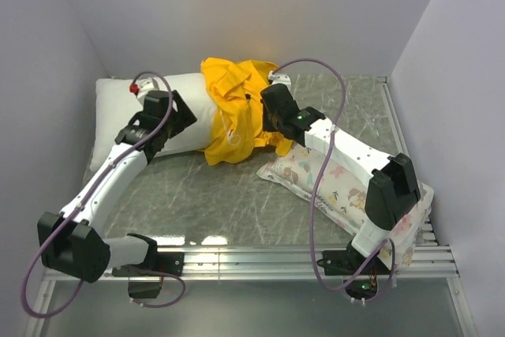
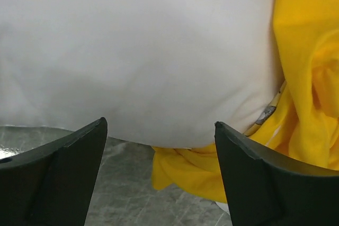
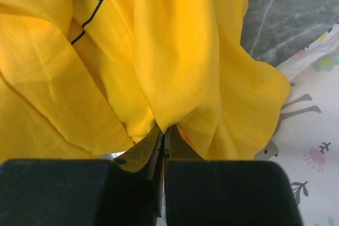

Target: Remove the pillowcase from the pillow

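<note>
My left gripper will grip the white pillow on its bare near side (image 1: pixel 198 126) (image 2: pixel 168 123), close to where the yellow pillowcase begins.
The plain white pillow (image 1: pixel 126 104) lies at the back left, its right end still inside the bunched yellow pillowcase (image 1: pixel 237 108). My left gripper (image 1: pixel 185 120) is open, its jaws set wide apart just in front of the pillow's (image 2: pixel 137 56) bare near side, with yellow pillowcase (image 2: pixel 307 78) to its right. My right gripper (image 1: pixel 272 120) is shut on a fold of the yellow pillowcase (image 3: pixel 169 67) at the cover's right side.
A white pillow printed with pastel figures (image 1: pixel 347 187) lies at the right under my right arm; it also shows in the right wrist view (image 3: pixel 312 130). Grey marbled table (image 1: pixel 221 195) in the middle. White walls close in at back and sides.
</note>
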Robot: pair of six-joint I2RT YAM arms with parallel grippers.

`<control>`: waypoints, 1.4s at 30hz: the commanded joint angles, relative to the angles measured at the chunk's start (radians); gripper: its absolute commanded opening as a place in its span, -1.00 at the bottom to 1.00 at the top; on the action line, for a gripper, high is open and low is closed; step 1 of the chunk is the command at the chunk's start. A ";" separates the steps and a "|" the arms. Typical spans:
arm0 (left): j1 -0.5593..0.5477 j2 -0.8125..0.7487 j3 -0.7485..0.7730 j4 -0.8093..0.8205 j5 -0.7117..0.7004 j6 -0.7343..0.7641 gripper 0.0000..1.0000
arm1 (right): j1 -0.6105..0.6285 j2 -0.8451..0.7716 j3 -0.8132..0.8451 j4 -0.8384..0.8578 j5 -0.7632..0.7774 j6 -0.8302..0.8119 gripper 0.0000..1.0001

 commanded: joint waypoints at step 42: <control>0.169 0.047 0.172 -0.021 0.029 0.022 -0.99 | 0.071 0.152 0.161 -0.115 0.253 -0.064 -0.99</control>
